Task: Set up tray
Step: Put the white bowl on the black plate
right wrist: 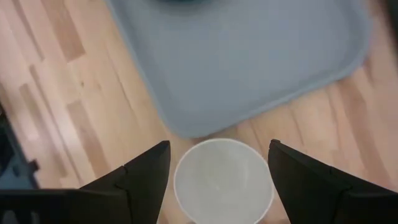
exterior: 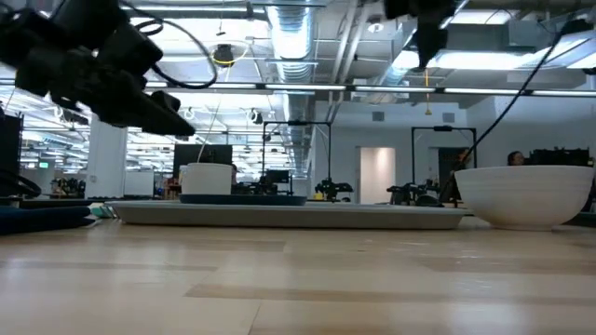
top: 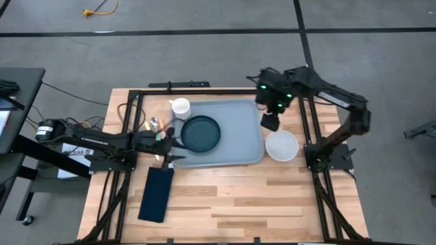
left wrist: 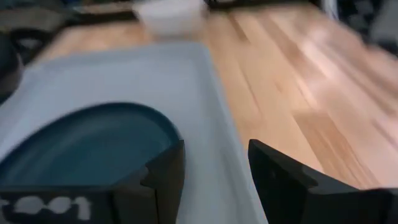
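Note:
My right gripper should next move down to the white bowl's near rim (top: 280, 159) (right wrist: 178, 196), on the side that faces the bare wood, and close on it there.
The grey-blue tray (top: 235, 136) lies flat at the table's middle, with a dark teal plate (top: 201, 133) on its left half. A white bowl (top: 281, 145) stands on the wood just off the tray's right near corner. My left gripper (top: 177, 146) hangs open above the tray's left near rim (left wrist: 214, 124), beside the plate (left wrist: 87, 146). My right gripper (top: 270, 122) is open and high over the table's right side. In its wrist view the fingers stand on either side of the bowl (right wrist: 224, 180) far below. Neither gripper touches anything.
A white mug (top: 180, 107) stands at the tray's far left corner, and metal cutlery (top: 155, 124) lies to the tray's left. A dark navy folded napkin (top: 157, 194) lies near the table's left near part. Bare wood stretches along the near side.

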Action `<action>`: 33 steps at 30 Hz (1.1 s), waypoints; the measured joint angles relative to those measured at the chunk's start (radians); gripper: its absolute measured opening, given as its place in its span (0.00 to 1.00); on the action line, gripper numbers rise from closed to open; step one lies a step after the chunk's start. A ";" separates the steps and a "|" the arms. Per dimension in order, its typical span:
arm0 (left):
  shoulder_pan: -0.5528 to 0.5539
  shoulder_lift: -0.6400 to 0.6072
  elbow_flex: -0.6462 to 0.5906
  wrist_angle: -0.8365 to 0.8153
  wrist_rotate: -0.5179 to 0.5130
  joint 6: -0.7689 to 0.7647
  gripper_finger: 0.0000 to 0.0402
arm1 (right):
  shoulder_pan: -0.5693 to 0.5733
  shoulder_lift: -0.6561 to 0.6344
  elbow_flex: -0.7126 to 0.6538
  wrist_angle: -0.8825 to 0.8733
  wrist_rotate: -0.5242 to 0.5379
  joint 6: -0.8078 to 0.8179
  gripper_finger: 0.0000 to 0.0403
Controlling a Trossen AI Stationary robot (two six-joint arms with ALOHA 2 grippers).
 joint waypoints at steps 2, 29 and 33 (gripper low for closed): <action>0.005 0.000 -0.062 0.135 -0.019 -0.028 0.42 | 0.018 -0.062 -0.037 0.029 0.023 0.019 0.65; -0.095 0.007 -0.161 0.335 0.141 -0.123 0.42 | 0.366 -0.017 -0.178 -0.005 0.102 0.430 0.65; -0.106 0.008 -0.151 0.327 0.193 -0.163 0.42 | 0.423 0.040 -0.179 -0.022 0.102 0.520 0.65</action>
